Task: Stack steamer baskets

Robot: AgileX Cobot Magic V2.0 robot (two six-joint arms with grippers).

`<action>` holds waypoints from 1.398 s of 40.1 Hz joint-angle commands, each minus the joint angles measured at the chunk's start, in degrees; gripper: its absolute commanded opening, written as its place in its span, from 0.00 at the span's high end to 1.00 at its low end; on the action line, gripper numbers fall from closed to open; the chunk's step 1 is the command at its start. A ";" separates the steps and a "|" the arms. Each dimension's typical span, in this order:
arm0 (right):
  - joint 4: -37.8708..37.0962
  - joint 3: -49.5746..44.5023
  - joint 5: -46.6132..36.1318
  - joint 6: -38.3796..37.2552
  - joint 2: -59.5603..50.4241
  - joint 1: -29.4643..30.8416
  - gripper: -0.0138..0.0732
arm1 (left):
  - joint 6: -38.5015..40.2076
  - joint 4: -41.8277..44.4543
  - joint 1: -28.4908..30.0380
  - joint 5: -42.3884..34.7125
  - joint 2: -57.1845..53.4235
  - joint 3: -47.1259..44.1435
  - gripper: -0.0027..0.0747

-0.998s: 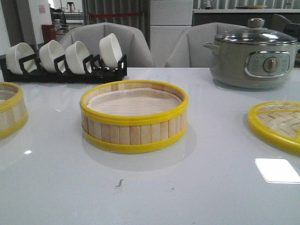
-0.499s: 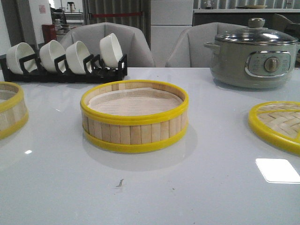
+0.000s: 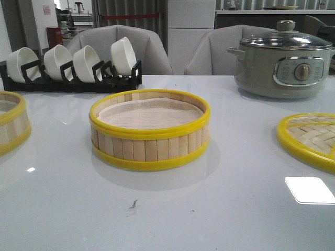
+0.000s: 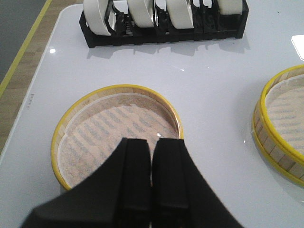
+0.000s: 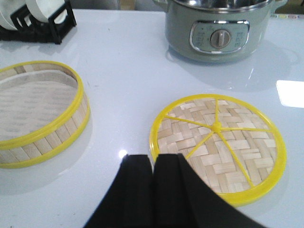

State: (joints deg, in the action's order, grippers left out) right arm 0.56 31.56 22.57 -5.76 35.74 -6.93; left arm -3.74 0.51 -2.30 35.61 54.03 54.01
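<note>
I should close my left gripper on the rim of the second steamer basket, on the side (image 3: pixel 22 108) (image 4: pixel 178 121) that faces the middle steamer basket.
One steamer basket (image 3: pixel 149 130) with a white liner stands at the middle of the table; it also shows in the left wrist view (image 4: pixel 280 128) and the right wrist view (image 5: pixel 38 114). A second steamer basket (image 3: pixel 10 123) sits at the left edge of the front view. My left gripper (image 4: pixel 152 142) hangs shut above the near rim of that second basket (image 4: pixel 116 133), holding nothing. My right gripper (image 5: pixel 153 159) is shut and empty, beside the near left rim of the flat woven lid (image 5: pixel 218 142). Neither gripper shows in the front view.
A black rack of white bowls (image 3: pixel 73 65) stands at the back left. A grey electric pot with a glass lid (image 3: pixel 282 60) stands at the back right. The woven lid (image 3: pixel 309 138) lies at the right. The table's left edge (image 4: pixel 28 99) runs close to the left basket.
</note>
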 commanded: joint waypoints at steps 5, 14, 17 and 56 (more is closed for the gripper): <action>-0.56 6.32 -8.10 0.91 8.78 -0.09 0.81 | -0.03 0.08 -0.29 -4.40 -0.40 1.64 0.85; -0.56 6.37 -10.15 0.91 10.95 -0.09 0.81 | -0.03 0.08 -0.29 -4.30 -0.40 1.64 0.85; -0.56 6.31 -10.25 0.91 10.95 -0.09 0.81 | -0.03 0.08 -0.29 -4.30 -0.40 1.64 0.85; -0.56 9.91 -2.49 0.85 11.01 -0.03 0.49 | -0.03 -4.00 -0.29 -10.07 3.51 1.64 0.18</action>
State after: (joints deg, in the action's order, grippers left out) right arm 0.43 39.28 24.04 -5.51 46.99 -6.96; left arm -3.74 -1.65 -2.30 30.49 56.37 54.01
